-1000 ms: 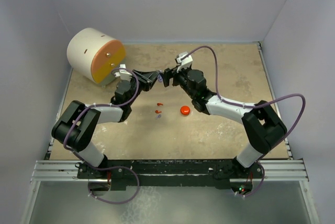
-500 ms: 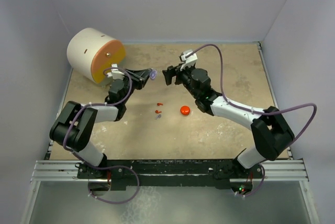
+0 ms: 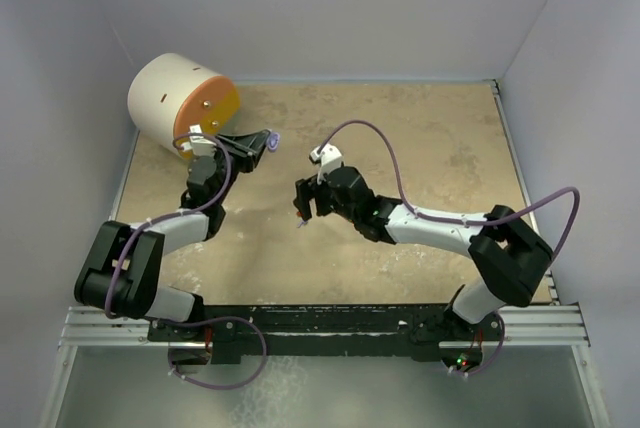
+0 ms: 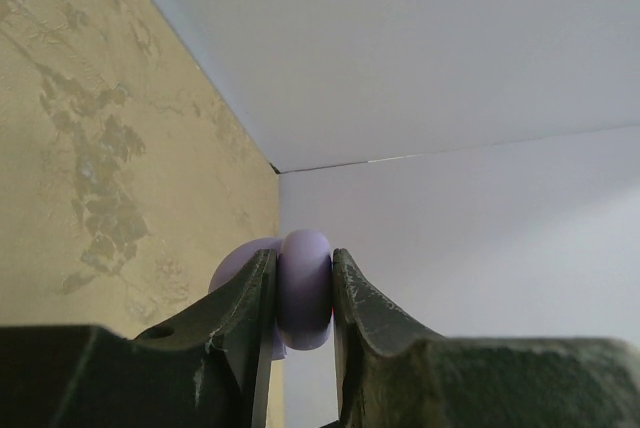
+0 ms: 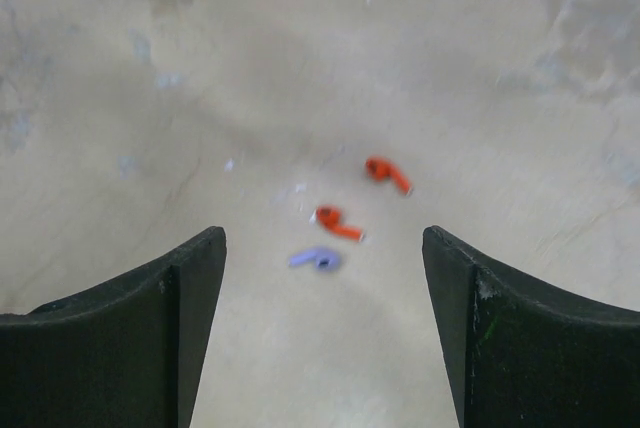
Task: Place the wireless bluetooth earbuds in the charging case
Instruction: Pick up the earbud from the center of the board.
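The lavender earbud's round head (image 3: 304, 222) (image 5: 327, 261), beside the red earbuds, is next for my right gripper, which should go there and close, leaving the earbud's stem free.
My left gripper (image 3: 268, 138) is shut on a small round lavender charging case (image 4: 303, 293) and holds it above the table at the back left. My right gripper (image 3: 303, 205) is open and empty, hovering over the earbuds. In the right wrist view two red earbuds (image 5: 388, 174) (image 5: 337, 222) and one lavender earbud (image 5: 316, 259) lie on the table between and just beyond the open fingers (image 5: 190, 288). The second lavender earbud is not in view. In the top view the right gripper hides the earbuds almost entirely.
A large white cylinder with an orange face (image 3: 180, 105) lies at the back left corner, close behind my left gripper. The red-orange disc is hidden under my right arm. Grey walls enclose the beige table (image 3: 440, 148).
My left gripper has drawn back to the left with the lavender case. My right gripper has swung away from it, forward and down to the left, over the earbuds, covering the red-orange disc.
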`<state>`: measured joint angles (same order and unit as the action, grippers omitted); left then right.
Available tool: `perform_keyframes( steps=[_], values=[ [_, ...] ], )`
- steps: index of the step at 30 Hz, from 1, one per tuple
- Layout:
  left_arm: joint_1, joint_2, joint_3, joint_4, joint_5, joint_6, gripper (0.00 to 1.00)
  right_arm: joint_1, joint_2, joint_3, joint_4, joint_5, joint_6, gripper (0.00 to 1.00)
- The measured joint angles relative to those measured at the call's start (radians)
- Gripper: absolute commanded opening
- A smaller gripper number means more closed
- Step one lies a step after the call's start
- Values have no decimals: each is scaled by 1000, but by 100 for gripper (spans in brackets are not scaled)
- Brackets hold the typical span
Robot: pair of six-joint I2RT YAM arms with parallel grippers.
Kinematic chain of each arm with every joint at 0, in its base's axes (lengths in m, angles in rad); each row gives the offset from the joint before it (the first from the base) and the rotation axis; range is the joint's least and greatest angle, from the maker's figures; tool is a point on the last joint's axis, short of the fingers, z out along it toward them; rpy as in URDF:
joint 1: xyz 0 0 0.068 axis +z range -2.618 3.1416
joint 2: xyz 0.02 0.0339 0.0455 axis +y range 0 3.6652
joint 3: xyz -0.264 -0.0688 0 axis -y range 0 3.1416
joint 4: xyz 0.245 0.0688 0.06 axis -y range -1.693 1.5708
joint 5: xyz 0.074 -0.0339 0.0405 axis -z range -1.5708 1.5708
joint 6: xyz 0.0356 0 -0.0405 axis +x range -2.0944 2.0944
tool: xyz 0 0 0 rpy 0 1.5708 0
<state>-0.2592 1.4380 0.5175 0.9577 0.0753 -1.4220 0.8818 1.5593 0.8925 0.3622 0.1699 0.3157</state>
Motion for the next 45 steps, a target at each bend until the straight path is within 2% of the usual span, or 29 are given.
perform_keyframes(
  steps=[5, 11, 16, 22, 45],
  values=[
    [0, -62, -34, -29, 1, 8, 0, 60, 0, -49, -77, 10, 109, 81],
    [0, -127, -62, -83, 0, 26, 0, 110, 59, -22, -145, 60, 217, 78],
    [0, -159, -72, -106, 0, 32, 0, 116, 114, 6, -196, 83, 327, 73],
    [2, -161, -83, -113, 1, 32, 0, 115, 114, 5, -198, 85, 427, 72],
    [16, -153, -105, -92, 24, 31, 0, 115, 240, 55, -121, 19, 486, 71]
  ],
)
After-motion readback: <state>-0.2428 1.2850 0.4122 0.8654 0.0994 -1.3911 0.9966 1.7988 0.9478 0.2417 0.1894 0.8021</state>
